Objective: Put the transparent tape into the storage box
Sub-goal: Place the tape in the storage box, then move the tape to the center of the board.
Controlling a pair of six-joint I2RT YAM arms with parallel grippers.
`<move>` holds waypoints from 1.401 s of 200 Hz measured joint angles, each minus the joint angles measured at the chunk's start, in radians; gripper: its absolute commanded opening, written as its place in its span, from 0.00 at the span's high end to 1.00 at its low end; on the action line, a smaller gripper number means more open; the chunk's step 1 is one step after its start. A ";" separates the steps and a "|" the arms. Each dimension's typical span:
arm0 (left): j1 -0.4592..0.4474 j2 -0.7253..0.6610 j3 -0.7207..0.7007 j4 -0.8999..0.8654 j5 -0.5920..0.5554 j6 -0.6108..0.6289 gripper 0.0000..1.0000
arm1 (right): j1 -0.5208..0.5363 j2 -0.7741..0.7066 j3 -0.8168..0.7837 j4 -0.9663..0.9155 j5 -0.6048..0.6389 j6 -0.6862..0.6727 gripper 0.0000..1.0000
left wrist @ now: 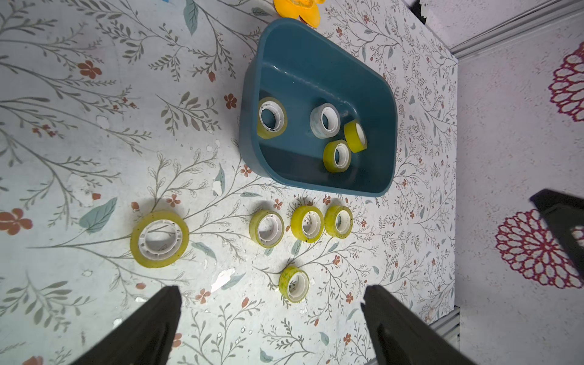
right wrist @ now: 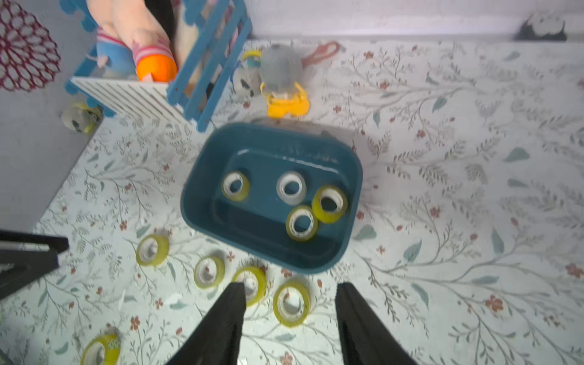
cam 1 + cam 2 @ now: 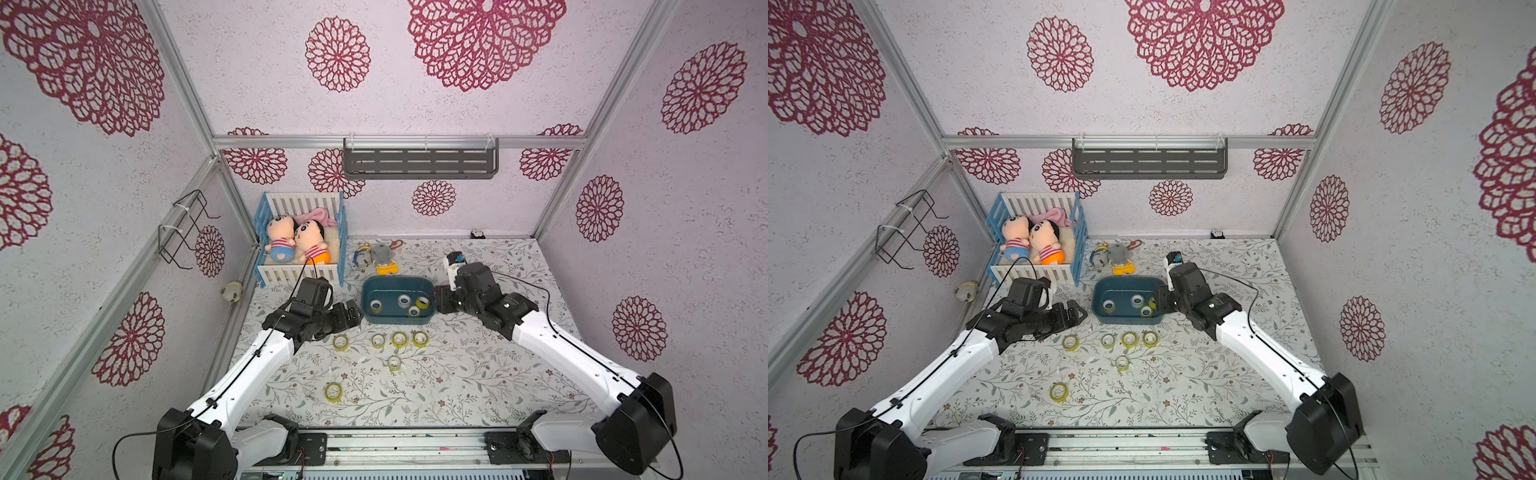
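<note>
Next, my right gripper closes on the outer side of the tape roll [image 3: 426, 340] [image 2: 305, 303] that is at the end of the row of three, nearest my right arm.
The teal storage box [image 3: 395, 320] [image 3: 1127, 320] [image 1: 316, 53] [image 2: 265, 136] sits mid-table and holds several rolls of transparent tape. One of them [image 2: 329, 203] leans tilted on another near the box's right end. Several more yellowish rolls lie on the table in front, among them a row of three [image 3: 399, 339] and a large one [image 1: 159, 239]. My left gripper [image 3: 356, 313] [image 1: 271, 289] hovers open and empty by the box's left end. At the right end my right gripper [image 3: 439, 300] [image 2: 290, 284] is open and holds nothing. A roll on the table [image 2: 292, 304] shows between its fingers.
A blue-and-white toy crib [image 3: 301, 274] with two dolls stands at the back left. Small toys [image 3: 376, 259] lie just behind the box. A grey shelf [image 3: 419, 160] hangs on the back wall.
</note>
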 measured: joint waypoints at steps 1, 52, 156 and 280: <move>0.000 0.000 -0.001 0.001 0.000 -0.001 0.03 | 0.000 -0.002 -0.006 0.000 0.000 0.000 0.48; 0.000 0.006 -0.059 0.079 0.011 -0.084 0.03 | 0.054 -0.055 -0.259 -0.019 -0.051 0.002 0.46; -0.002 0.038 -0.049 0.077 -0.017 -0.114 0.03 | 0.137 0.271 -0.157 0.024 0.069 0.000 0.48; -0.002 0.047 -0.069 0.064 0.005 -0.122 0.03 | 0.087 0.360 -0.120 0.136 0.071 0.098 0.47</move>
